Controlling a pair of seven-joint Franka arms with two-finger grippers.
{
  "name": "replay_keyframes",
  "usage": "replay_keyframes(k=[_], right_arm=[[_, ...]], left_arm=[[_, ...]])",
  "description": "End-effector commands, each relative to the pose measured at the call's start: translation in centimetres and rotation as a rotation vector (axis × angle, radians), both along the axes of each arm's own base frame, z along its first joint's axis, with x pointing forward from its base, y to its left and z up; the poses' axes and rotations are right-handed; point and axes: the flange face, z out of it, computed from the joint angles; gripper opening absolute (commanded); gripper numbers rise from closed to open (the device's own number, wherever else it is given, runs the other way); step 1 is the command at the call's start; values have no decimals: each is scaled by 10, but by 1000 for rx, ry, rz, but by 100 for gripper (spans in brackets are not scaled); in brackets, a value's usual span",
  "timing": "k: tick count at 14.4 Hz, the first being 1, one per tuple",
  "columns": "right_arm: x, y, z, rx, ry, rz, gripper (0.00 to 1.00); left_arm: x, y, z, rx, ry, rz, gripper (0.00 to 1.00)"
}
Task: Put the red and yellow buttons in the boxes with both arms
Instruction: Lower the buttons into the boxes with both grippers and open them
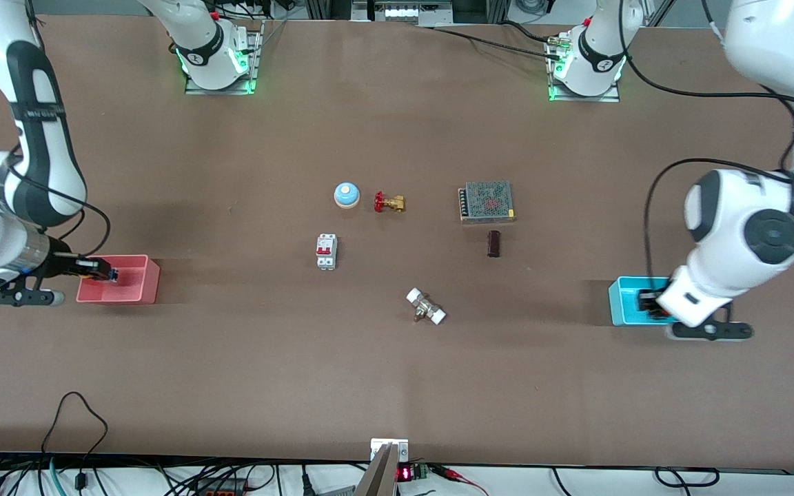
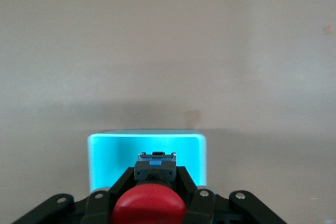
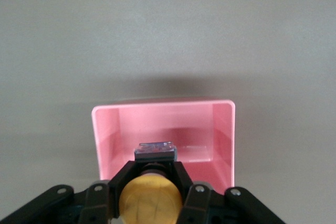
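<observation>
Next, I release the red button with my left gripper in the middle of the cyan box [image 1: 645, 298] [image 2: 149, 176]. The button is now held over that box.
My left gripper [image 1: 648, 303] is shut on the red button [image 2: 149, 204], cap toward the wrist and dark base [image 2: 155, 164] over the cyan box [image 1: 623, 301], which stands at the left arm's end of the table and also shows in the left wrist view [image 2: 105, 153]. My right gripper [image 1: 104, 270] is shut on the yellow button [image 3: 150, 200] and holds its dark base [image 3: 155, 152] over the pink box [image 1: 136, 284] at the right arm's end; the box also shows in the right wrist view [image 3: 157, 119]. Both boxes look empty inside.
In the middle of the table lie a blue domed bell [image 1: 347, 195], a red-handled brass valve [image 1: 389, 202], a white circuit breaker [image 1: 327, 251], a metal power supply [image 1: 486, 201], a dark small block [image 1: 493, 244] and a white-ended fitting [image 1: 426, 306].
</observation>
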Motion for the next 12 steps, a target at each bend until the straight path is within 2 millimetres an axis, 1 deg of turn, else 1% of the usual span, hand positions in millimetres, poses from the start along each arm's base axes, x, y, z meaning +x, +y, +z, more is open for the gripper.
replay_keyframes(k=[1, 2, 4, 6, 7, 9, 10, 12], right_arm=[[10, -7, -18, 1, -24, 0, 9], [11, -7, -23, -7, -32, 7, 9], [8, -5, -41, -4, -4, 50, 9], [6, -4, -58, -2, 23, 59, 10], [5, -4, -64, -1, 32, 59, 10], [3, -3, -70, 1, 41, 60, 11], [3, -3, -74, 1, 47, 60, 14], [2, -2, -75, 1, 47, 61, 30]], left_arm=[[-6, 22, -20, -9, 36, -18, 19], [-10, 26, -36, -19, 61, -38, 19], [-16, 35, -59, -108, 90, 29, 19], [-20, 33, -68, -128, 78, 32, 19], [-21, 36, -72, -127, 68, 16, 19], [-27, 37, -91, -125, 56, -4, 19], [-28, 37, -98, -127, 56, -1, 20], [-28, 38, -104, -126, 52, 0, 20]])
